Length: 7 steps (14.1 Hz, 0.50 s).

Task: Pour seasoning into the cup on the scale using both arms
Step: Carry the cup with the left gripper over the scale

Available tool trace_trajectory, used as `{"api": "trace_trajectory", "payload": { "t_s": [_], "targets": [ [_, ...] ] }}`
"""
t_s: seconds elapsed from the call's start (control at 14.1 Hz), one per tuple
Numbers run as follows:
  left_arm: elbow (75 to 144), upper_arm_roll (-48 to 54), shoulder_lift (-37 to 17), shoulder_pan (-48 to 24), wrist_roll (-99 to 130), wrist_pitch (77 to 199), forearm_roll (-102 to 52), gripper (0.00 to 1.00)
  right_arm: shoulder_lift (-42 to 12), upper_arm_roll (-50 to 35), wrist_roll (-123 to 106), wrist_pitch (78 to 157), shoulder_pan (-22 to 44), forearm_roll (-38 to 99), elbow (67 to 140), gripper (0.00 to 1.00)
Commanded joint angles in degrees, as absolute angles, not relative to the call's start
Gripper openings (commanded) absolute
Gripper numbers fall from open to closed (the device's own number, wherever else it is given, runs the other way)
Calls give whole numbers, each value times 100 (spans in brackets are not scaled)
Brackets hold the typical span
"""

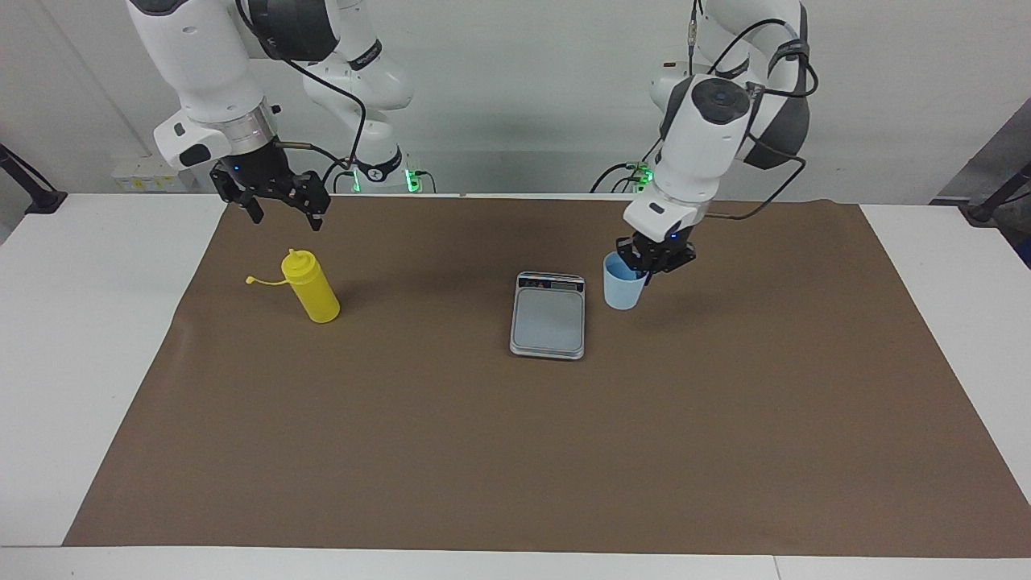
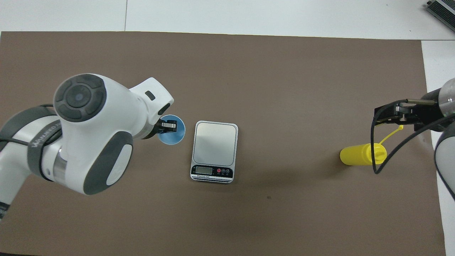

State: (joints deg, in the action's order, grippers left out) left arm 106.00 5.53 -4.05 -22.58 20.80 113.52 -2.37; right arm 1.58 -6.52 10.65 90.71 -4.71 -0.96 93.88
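Note:
My left gripper is going to let go of the light blue cup near the middle of the scale's bare plate (image 2: 212, 139).
The light blue cup (image 1: 623, 293) (image 2: 176, 137) hangs upright from my left gripper (image 1: 649, 269) (image 2: 170, 127), which is shut on its rim, one finger inside. It is right beside the scale (image 1: 548, 319) (image 2: 215, 143), toward the left arm's end, lifted off the mat. The scale's plate is bare. The yellow seasoning bottle (image 1: 313, 293) (image 2: 358, 155) stands on the mat toward the right arm's end, its cap hanging open on the tether. My right gripper (image 1: 286, 219) (image 2: 378, 116) is open and empty in the air above the bottle, a little farther from the robots.
A brown mat (image 1: 515, 451) covers most of the white table (image 1: 80, 322). The scale's display strip faces the robots. The left arm's elbow (image 2: 89, 135) hides part of the mat in the overhead view.

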Motion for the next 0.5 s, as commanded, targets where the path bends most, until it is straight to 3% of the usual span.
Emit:
{"api": "trace_trajectory", "payload": {
  "t_s": [0.0, 0.42],
  "targets": [
    [10547, 448, -614, -2557, 2441, 11688, -290, 0, 255, -668, 958, 9123, -527, -79, 9501, 100],
    [10538, 448, -1046, -3102, 3111, 12190, -299, 0, 255, -668, 967, 9132, -527, -79, 9501, 100]
  ]
}}
